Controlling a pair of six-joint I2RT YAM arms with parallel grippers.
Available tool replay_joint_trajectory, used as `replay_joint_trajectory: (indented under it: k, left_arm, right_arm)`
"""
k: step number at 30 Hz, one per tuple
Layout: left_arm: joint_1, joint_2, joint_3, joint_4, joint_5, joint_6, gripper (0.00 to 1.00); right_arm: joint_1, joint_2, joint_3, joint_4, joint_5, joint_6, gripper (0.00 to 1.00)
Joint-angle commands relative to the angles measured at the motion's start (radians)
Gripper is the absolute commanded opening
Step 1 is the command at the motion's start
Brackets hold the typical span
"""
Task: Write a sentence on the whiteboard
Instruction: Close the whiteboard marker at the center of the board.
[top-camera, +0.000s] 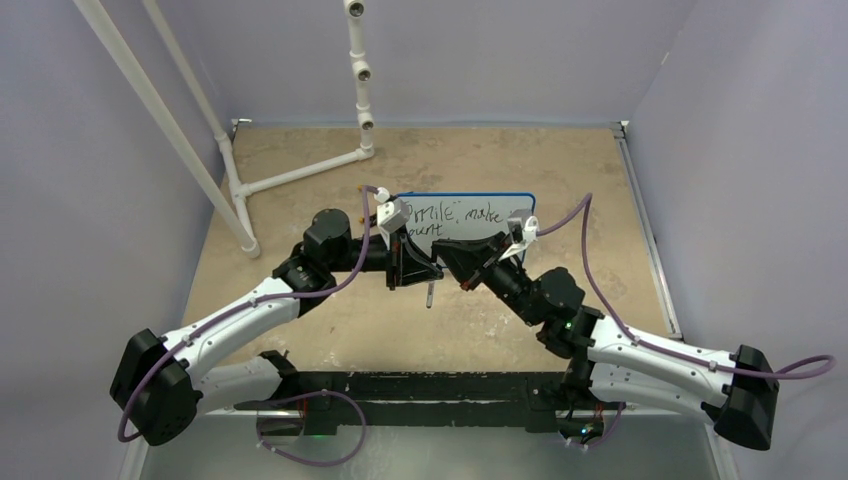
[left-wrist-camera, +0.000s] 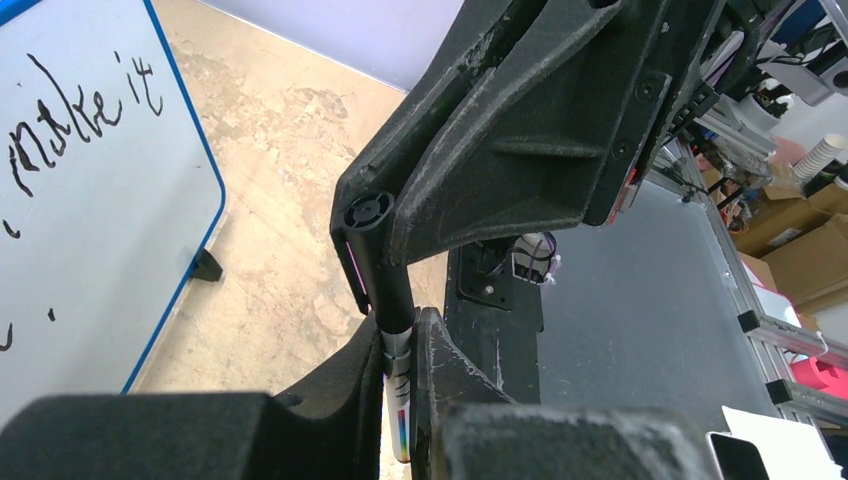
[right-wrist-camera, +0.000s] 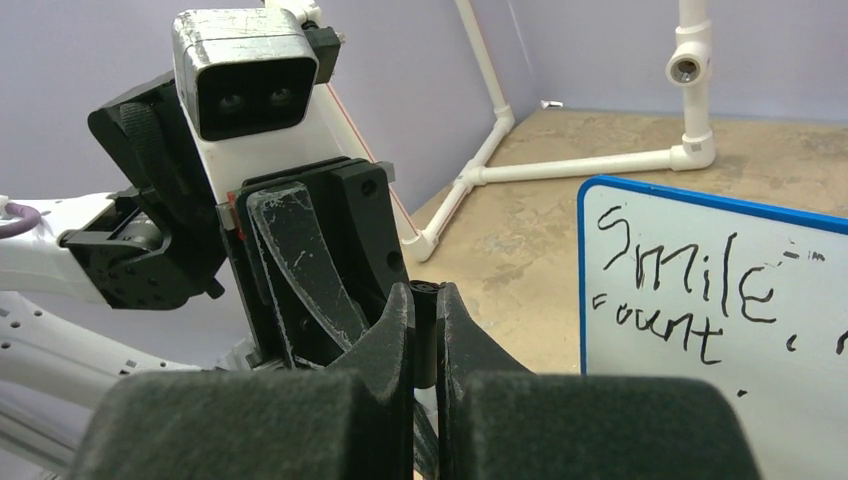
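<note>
I have only the marker's cap in my right gripper, so next I open it and take the marker's free lower end (top-camera: 430, 296) with it before my left gripper moves to the cap.
The blue-framed whiteboard (top-camera: 470, 215) stands on the tan table behind both grippers. Its sentence (top-camera: 455, 213) reads "Smile, make it" over "count" (right-wrist-camera: 690, 280), also partly visible in the left wrist view (left-wrist-camera: 90, 110). My left gripper (left-wrist-camera: 400, 335) is shut on a white marker (left-wrist-camera: 400, 400) with a rainbow stripe. The marker's lower end (top-camera: 429, 293) sticks out below that gripper. My right gripper (right-wrist-camera: 425, 300) is shut on the marker's black cap (right-wrist-camera: 424, 330), and its fingers (left-wrist-camera: 480, 170) come in from the right onto the cap (left-wrist-camera: 385, 270). Cap and barrel meet; the tip is hidden.
A white PVC pipe frame (top-camera: 300, 175) lies at the back left, with an upright pipe (top-camera: 360, 70) and slanted poles. Purple walls enclose the table. A metal rail (top-camera: 645, 230) runs along the right edge. A black base strip (top-camera: 430, 385) spans the near edge.
</note>
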Motion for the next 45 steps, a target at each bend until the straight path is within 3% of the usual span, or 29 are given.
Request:
replay_joint_trajectory:
  k: [1,17,23,28,36,45]
  left_arm:
    - [-0.001,-0.030,0.058,0.045,-0.026,0.021,0.00]
    - [0.002,-0.055,0.071,0.070,-0.098,0.045,0.00]
    - [0.002,-0.041,0.104,-0.003,-0.086,0.111,0.00]
    - [0.002,-0.038,0.132,-0.089,-0.076,0.164,0.00]
    - [0.001,-0.081,0.112,-0.083,-0.177,0.152,0.00]
    - [0.002,-0.102,0.058,0.033,-0.206,0.054,0.00]
  right_arm:
    - [0.002,0.013,-0.017,0.010,-0.070,-0.045,0.00]
    - [0.002,-0.004,-0.022,-0.020,-0.122,-0.036,0.00]
    - [0.002,-0.025,0.011,-0.050,-0.091,-0.042,0.40]
    - [0.002,-0.054,0.020,-0.054,-0.086,-0.051,0.61]
    - [0.002,-0.090,-0.073,0.006,-0.111,-0.055,0.69]
    - [0.002,0.000,-0.101,0.101,-0.120,-0.062,0.64]
